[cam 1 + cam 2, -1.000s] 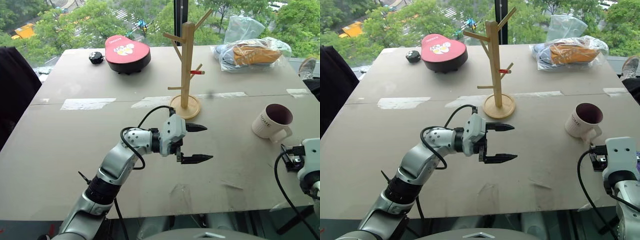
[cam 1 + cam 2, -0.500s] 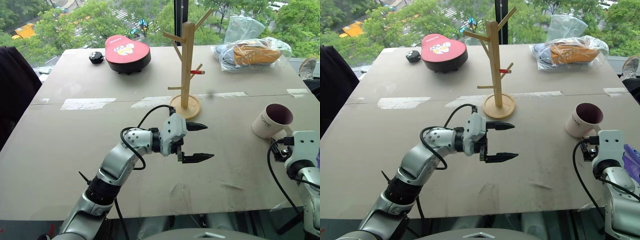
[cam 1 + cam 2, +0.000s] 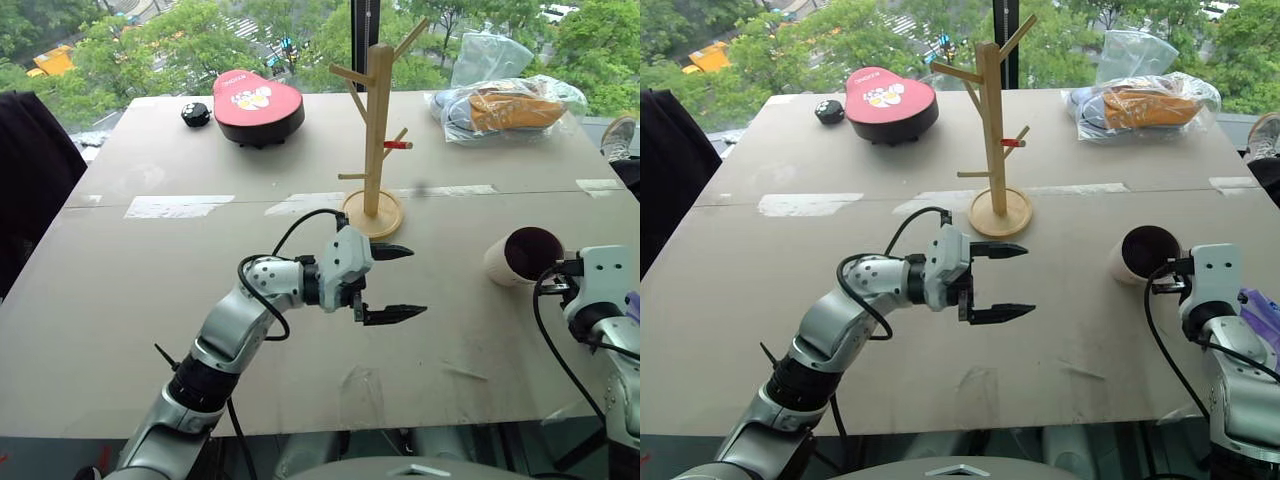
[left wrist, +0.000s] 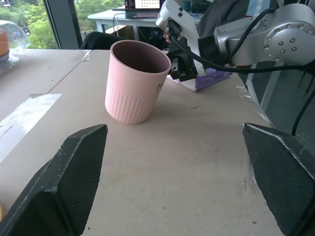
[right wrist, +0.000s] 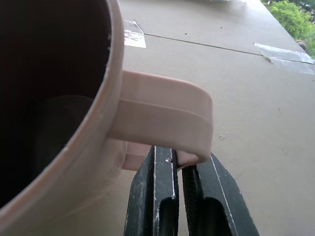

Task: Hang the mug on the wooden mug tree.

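Observation:
My right gripper needs to let go of the cream mug with its handle looped over the peg, so that it hangs just below the red tip [image 3: 393,188].
The cream mug [image 3: 518,256], dark inside, leans toward me on the table's right side, its mouth facing me. My right gripper [image 5: 182,158] is shut on the lower end of the mug's loop handle [image 5: 165,113]; the left wrist view shows the same gripper [image 4: 178,73] behind the tilted mug [image 4: 134,83]. The wooden mug tree [image 3: 375,120] stands upright at mid-table on its round base [image 3: 372,214], with one red-tipped peg. My left gripper [image 3: 414,283] hovers open in front of the base, pointing right toward the mug, with nothing between its fingers [image 4: 64,182].
At the table's far side are a red heart-shaped box [image 3: 257,105], a small black object [image 3: 196,114] and a clear plastic bag with orange contents [image 3: 505,108]. Tape strips [image 3: 177,206] cross the table. A purple item [image 3: 1260,308] lies by my right arm. A dark garment [image 3: 30,190] hangs at the left.
My right gripper moved forward to the mug's handle and shut on it. The mug went from upright to leaning toward me. The left arm stayed put.

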